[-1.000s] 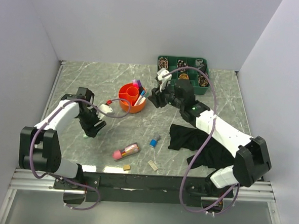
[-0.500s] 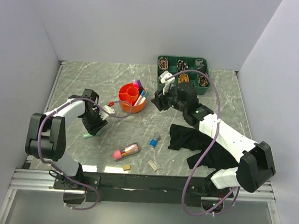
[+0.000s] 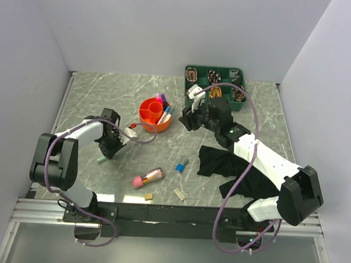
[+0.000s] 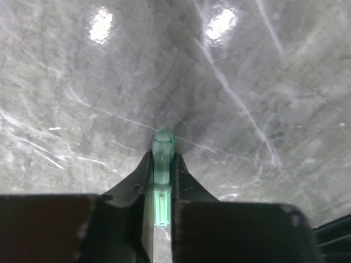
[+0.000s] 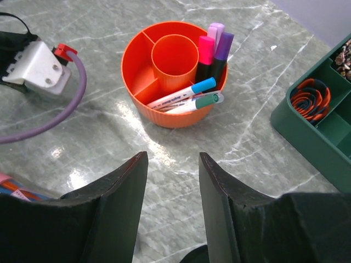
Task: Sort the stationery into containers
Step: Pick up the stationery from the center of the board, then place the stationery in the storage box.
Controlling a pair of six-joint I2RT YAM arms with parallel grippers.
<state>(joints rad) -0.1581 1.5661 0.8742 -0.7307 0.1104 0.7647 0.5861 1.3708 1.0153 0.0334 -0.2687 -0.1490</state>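
Note:
Next, I release the small green pencil-lead case from my left gripper in the orange round organiser's front compartment (image 3: 147, 117), next to its central cup.
My left gripper (image 4: 162, 157) is shut on a small translucent green pencil-lead case (image 4: 163, 143) that lies on the marble table; from above the gripper (image 3: 107, 153) sits left of centre, and the pencil-lead case's end (image 3: 101, 160) pokes out below it. The orange round organiser (image 3: 147, 122) holds pink (image 5: 206, 50) and purple (image 5: 224, 46) markers and two white pens (image 5: 180, 95). My right gripper (image 5: 173, 159) hangs open just right of the organiser, with nothing between its fingers. A pink tube case (image 3: 147, 177), a blue-capped marker (image 3: 181, 165) and two beige erasers (image 3: 149, 196) lie near the front.
A black cloth (image 3: 233, 168) lies under my right arm. The green tray (image 3: 241, 72) of ribbon rolls stands at the back right. The left arm's purple cable and white connector (image 5: 37, 67) lie beside the organiser.
My left gripper has lowered onto the green pencil-lead case and closed on it. The right arm has drawn back slightly to the right, its jaws unchanged.

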